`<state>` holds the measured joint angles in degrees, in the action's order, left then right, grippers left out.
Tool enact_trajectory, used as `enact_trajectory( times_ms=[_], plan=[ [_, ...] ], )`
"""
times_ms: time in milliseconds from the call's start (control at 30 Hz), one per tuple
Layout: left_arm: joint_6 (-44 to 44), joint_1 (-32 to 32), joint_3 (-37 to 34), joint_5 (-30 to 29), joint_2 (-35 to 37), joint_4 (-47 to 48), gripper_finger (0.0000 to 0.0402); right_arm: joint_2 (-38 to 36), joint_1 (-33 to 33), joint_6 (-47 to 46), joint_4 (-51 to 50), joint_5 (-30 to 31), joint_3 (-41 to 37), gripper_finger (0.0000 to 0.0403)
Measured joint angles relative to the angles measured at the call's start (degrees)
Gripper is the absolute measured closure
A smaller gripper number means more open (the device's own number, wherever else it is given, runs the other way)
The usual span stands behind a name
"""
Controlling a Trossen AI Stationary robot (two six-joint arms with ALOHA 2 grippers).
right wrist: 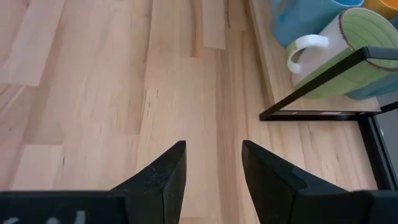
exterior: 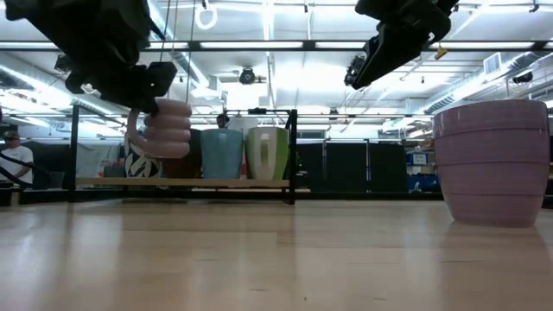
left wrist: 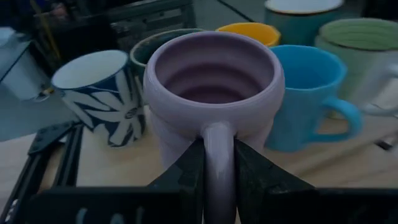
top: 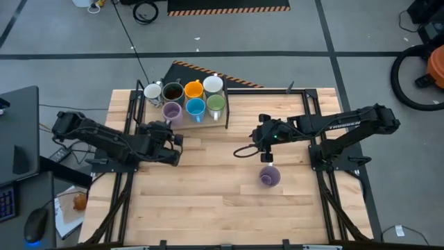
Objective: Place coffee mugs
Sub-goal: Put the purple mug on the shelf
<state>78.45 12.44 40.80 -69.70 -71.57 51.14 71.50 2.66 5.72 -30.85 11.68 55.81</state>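
The lavender mug, now held over the tray's near part, will be put down by my left gripper on the tray [top: 180, 113] [left wrist: 236, 158] next to the blue mug.
My left gripper [top: 171, 126] is shut on a lavender mug [left wrist: 211, 74] and holds it over the near left part of a black-framed tray [top: 227, 117]. On the tray stand a white mug with a navy flower pattern [top: 153, 92], a dark brown mug [top: 173, 91], an orange one [top: 193, 89], a white one [top: 213, 84], a blue one [top: 195, 107] and a green one [top: 216, 103]. A second lavender mug [top: 269, 176] stands upright on its base on the table. My right gripper [top: 268, 154] hangs open just beyond that mug, above the bare wood [right wrist: 213, 146]. My left gripper pinches the lavender mug's handle [left wrist: 217, 140] between its two fingers [left wrist: 186, 168], coming level from the table's near side. The mug is upright with its mouth up. In the low view the mug [exterior: 168, 130] hangs clear above the tray's floor.
The tray's black frame bar [right wrist: 323, 78] stands at the table's far middle, with the green mug's white handle [right wrist: 305, 50] just behind it. Black rails [top: 312, 118] run along the table's left and right sides. Bare wood lies between the arms and toward the near edge.
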Motion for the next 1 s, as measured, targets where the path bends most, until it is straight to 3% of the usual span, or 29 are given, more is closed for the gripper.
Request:
enact_trajectory(
  times_ms=[300, 533, 1000],
  plan=[
    [-0.17, -5.97, 0.0, 6.59, -0.04, -3.24, 0.0334, 0.0, 0.0, 0.12, 0.43, -1.07, 0.0, 0.0242],
    [-4.25, -7.84, 0.02, 6.61, -1.42, -11.83, 0.0338, 0.0, 0.0, 0.6, 1.03, -1.01, 0.0, 0.0242],
    [1.93, -9.09, 0.11, 3.02, -11.26, -15.75, 0.0338, 0.0, 0.93, 0.47, 2.1, -1.23, 0.0, 0.0242]
  ],
)
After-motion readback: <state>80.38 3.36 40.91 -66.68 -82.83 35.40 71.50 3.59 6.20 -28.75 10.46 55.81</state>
